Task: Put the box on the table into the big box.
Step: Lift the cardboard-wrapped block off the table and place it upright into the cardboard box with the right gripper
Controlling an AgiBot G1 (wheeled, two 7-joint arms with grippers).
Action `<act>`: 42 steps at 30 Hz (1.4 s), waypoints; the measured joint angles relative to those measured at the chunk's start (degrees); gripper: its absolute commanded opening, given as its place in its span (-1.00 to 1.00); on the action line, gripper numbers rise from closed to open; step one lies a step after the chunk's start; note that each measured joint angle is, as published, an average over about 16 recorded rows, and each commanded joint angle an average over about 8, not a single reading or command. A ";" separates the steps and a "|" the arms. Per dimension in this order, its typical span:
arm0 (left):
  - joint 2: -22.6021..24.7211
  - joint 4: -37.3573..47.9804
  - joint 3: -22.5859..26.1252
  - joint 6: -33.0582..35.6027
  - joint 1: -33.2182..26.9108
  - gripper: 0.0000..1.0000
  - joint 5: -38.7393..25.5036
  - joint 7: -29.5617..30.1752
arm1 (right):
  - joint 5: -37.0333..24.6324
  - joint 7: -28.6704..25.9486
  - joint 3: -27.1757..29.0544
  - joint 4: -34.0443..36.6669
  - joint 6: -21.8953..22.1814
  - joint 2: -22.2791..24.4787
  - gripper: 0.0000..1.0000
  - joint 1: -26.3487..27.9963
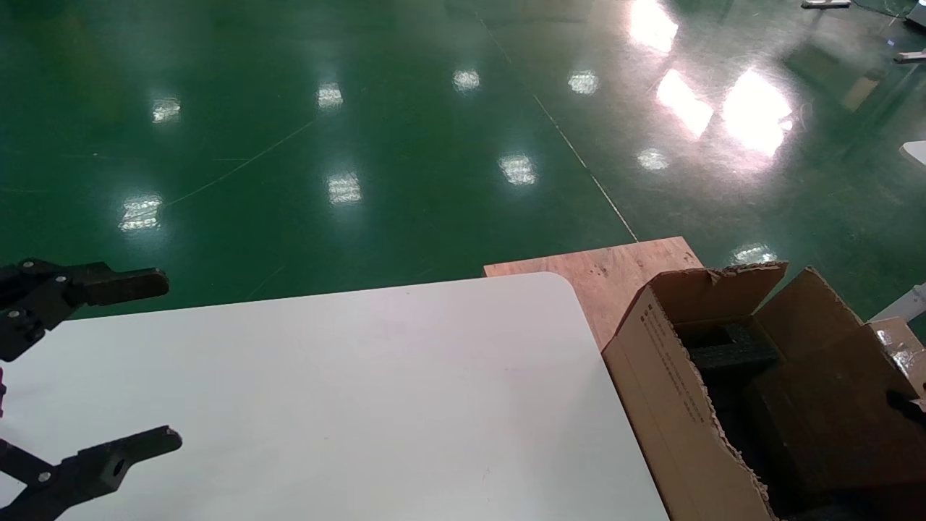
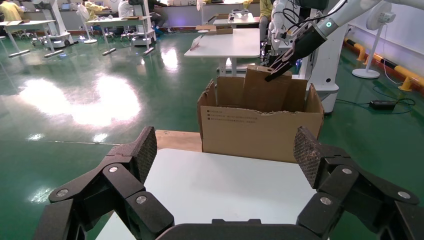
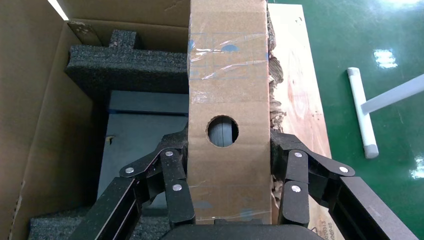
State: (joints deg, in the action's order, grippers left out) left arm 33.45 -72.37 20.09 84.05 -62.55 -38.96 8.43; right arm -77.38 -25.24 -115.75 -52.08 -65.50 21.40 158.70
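Note:
Next, my right gripper lets go of the small reddish-brown box between the grey block and the big box's cardboard side (image 1: pixel 796 444) (image 3: pixel 228 142).
The small reddish-brown box (image 3: pixel 227 75), taped and with a round hole in its face, is clamped between the fingers of my right gripper (image 3: pixel 227 145). It hangs over the open big box (image 3: pixel 30 110), above the black foam (image 3: pixel 125 65) inside. From the left wrist view the right gripper (image 2: pixel 281 61) holds the box (image 2: pixel 262 90) upright in the mouth of the big box (image 2: pixel 260 130). In the head view the box (image 1: pixel 832 427) shows dark inside the big box (image 1: pixel 665 391). My left gripper (image 1: pixel 165 358) hovers open over the left of the white table (image 1: pixel 362 405), holding nothing.
A flat wooden board (image 1: pixel 615 271) lies under the big box beside the table's rounded corner. Green shiny floor surrounds everything. Other tables (image 2: pixel 225 45) and a robot base (image 2: pixel 327 65) stand behind the big box. A white bar (image 3: pixel 362 112) lies on the floor.

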 measured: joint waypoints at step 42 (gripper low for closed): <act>-0.01 0.00 0.03 -0.01 -0.01 1.00 0.02 -0.01 | 18.57 6.45 -27.46 8.13 10.32 -6.88 -1.00 4.93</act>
State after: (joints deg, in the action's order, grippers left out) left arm 33.44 -72.37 20.11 84.04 -62.55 -38.94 8.41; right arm -58.81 -18.79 -143.21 -43.95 -55.18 14.52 163.63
